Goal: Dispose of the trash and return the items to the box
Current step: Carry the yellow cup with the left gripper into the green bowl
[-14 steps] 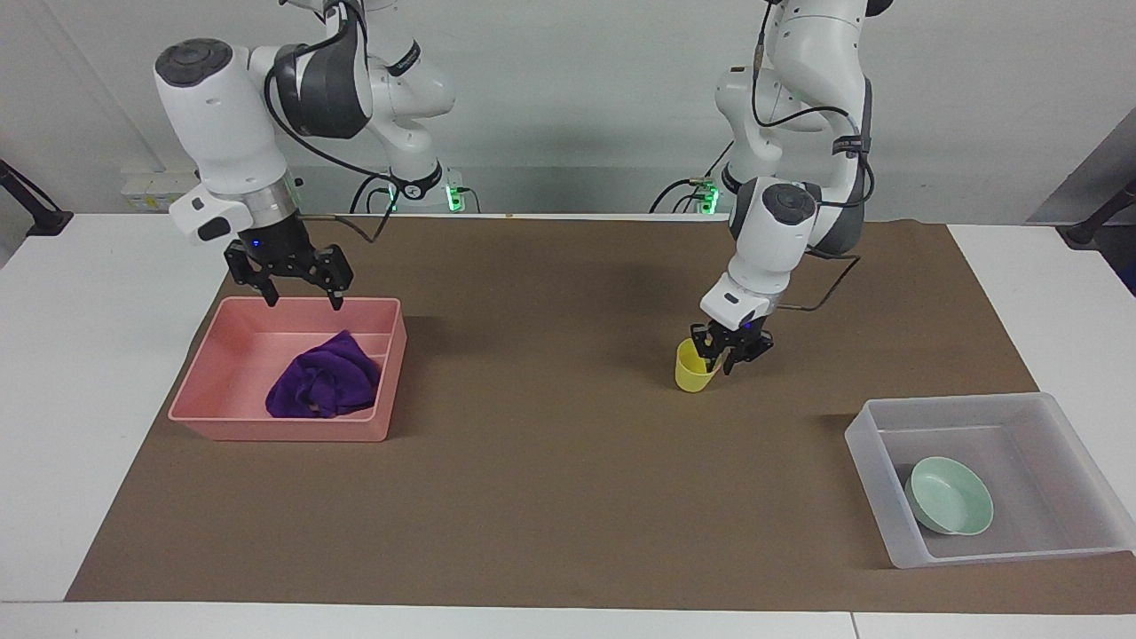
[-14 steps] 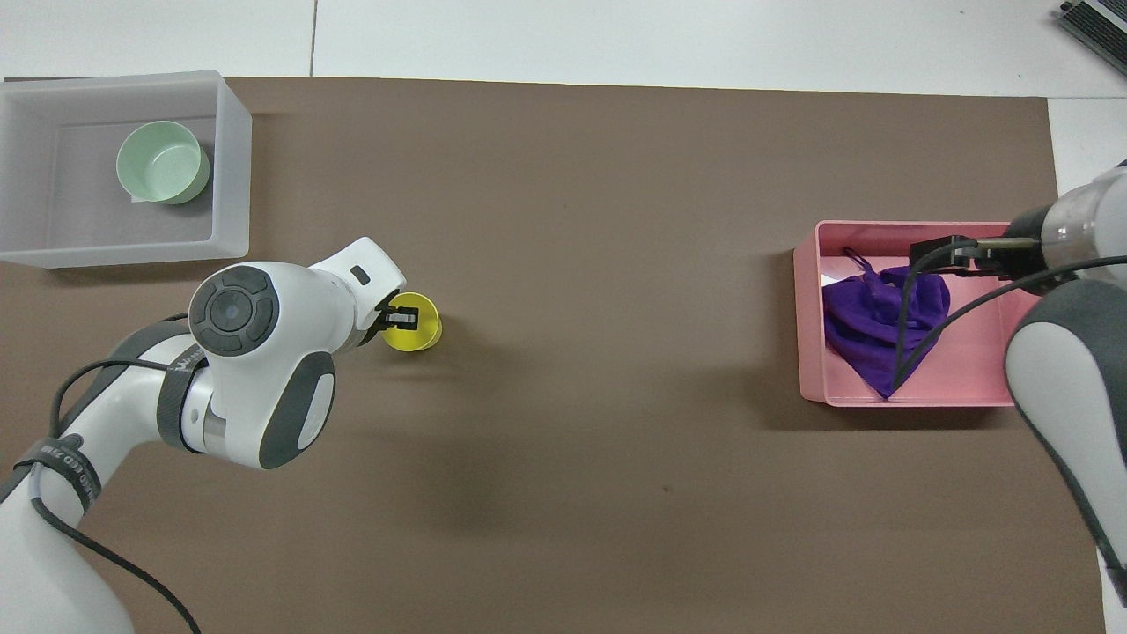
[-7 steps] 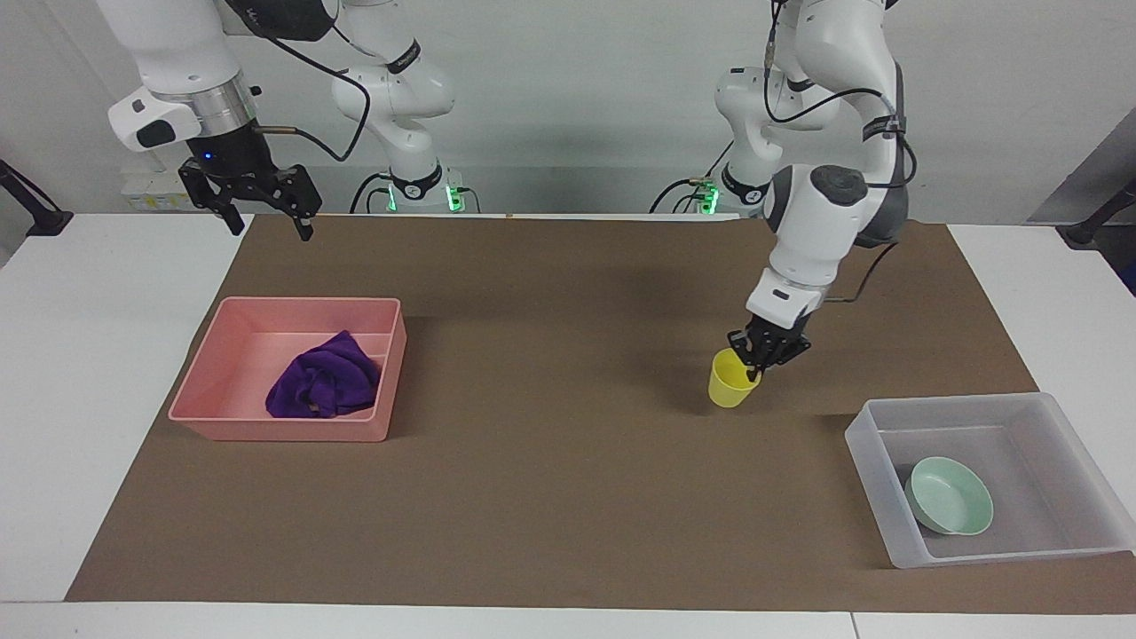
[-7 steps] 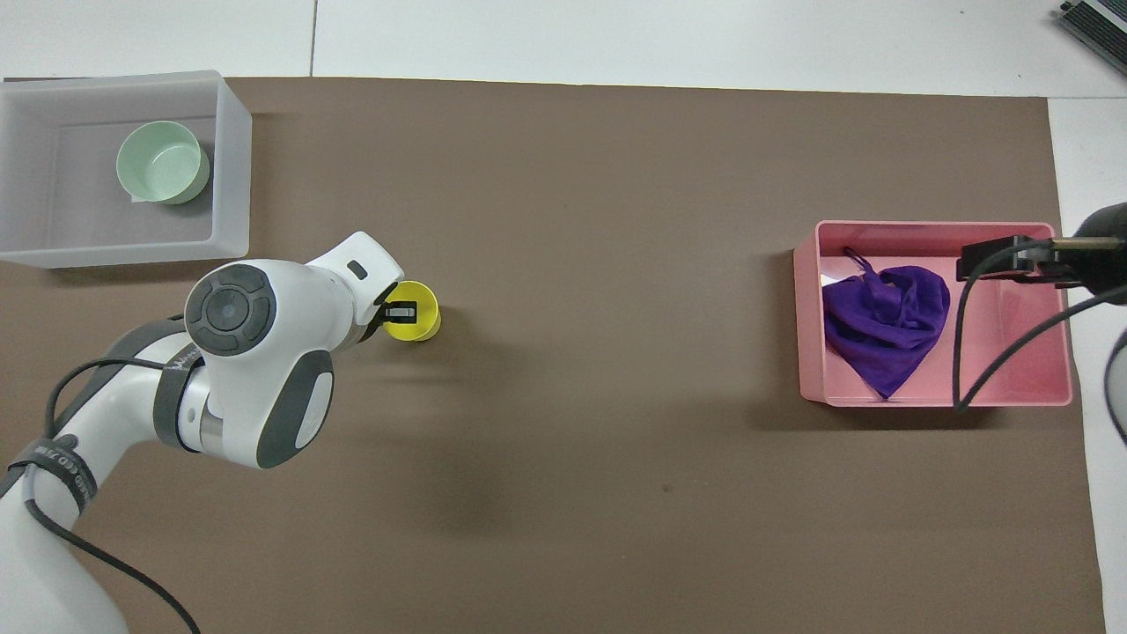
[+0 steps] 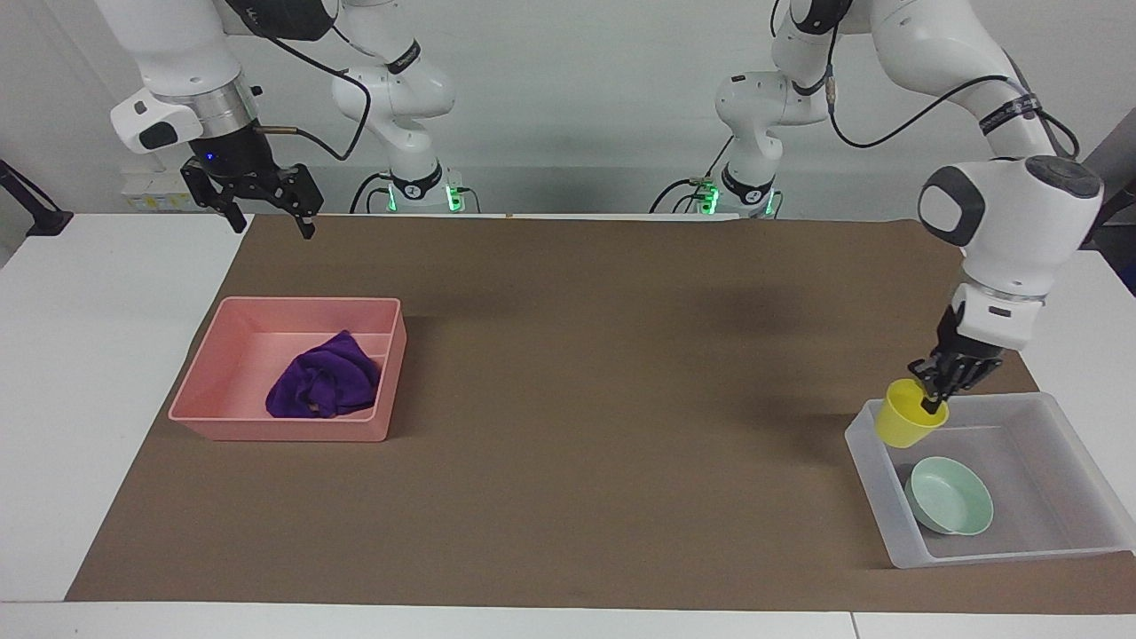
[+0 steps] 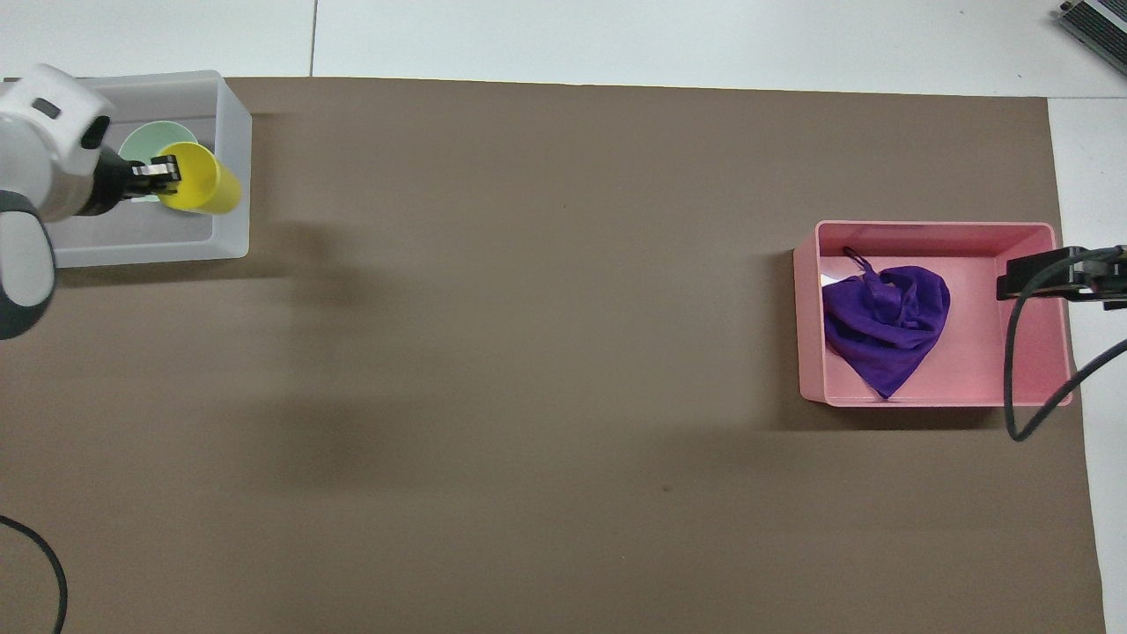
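Observation:
The robot's left gripper will release the yellow cup inside the mint-green bowl (image 6: pixel 155 167) in the translucent box.
My left gripper (image 5: pixel 934 397) is shut on the rim of the yellow cup (image 5: pixel 903 424) and holds it tilted in the air over the corner of the translucent box (image 5: pixel 877 497) nearest the robots. From overhead the cup (image 6: pixel 204 179) partly covers the mint-green bowl (image 6: pixel 141 141), which lies in the box (image 6: pixel 232 220). The bowl (image 5: pixel 954 501) stands upright on the box floor. The purple cloth (image 5: pixel 324 386) lies bunched in the pink tray (image 5: pixel 284 431). My right gripper (image 5: pixel 264 222) is open and empty, raised over the mat's edge beside the tray.
A brown mat (image 5: pixel 568 426) covers the table's middle. The pink tray (image 6: pixel 933 231) with the cloth (image 6: pixel 885 321) is at the right arm's end, the box at the left arm's end. A black cable (image 6: pixel 1021 387) hangs over the tray.
My left gripper has carried the yellow cup from the middle of the mat to over the box. My right gripper rose away from the pink tray a second ago and has since held still.

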You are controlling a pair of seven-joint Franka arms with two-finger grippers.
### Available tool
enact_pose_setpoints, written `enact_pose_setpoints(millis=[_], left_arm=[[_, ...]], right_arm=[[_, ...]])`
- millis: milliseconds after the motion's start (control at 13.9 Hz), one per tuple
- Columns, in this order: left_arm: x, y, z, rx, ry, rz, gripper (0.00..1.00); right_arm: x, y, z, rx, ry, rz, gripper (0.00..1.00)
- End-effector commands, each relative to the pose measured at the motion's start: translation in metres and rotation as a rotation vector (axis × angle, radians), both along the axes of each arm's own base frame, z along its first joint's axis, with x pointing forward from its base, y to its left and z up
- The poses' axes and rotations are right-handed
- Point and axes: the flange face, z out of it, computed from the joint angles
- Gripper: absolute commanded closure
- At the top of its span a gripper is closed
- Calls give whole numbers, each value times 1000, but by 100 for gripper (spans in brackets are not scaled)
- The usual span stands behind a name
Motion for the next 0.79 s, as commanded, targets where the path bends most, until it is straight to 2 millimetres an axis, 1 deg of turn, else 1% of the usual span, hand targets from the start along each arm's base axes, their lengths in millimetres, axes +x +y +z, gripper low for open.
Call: enact_pose_setpoints(millis=[0, 72, 144, 288, 432, 576, 647, 719], left_arm=[[34, 30, -22, 2, 14, 11, 100], [41, 44, -29, 11, 14, -4, 100], [47, 51, -41, 14, 20, -14, 100], [55, 57, -63, 11, 28, -9, 100], [57, 62, -79, -13, 7, 10, 100], [54, 63, -102, -18, 10, 4, 100], [52, 62, -108, -20, 16, -9, 100], [52, 59, -106, -27, 23, -12, 88]], right_arm=[[-4, 2, -2, 3, 11, -4, 0], [-3, 2, -3, 3, 9, -4, 0], [-3, 2, -3, 3, 9, -4, 0], [-6, 2, -4, 4, 14, -2, 0], [-6, 2, -5, 4, 14, -4, 0], [-6, 2, -6, 4, 15, -8, 0], [-6, 1, -5, 5, 14, -10, 0], [-7, 1, -6, 5, 14, -10, 0]])
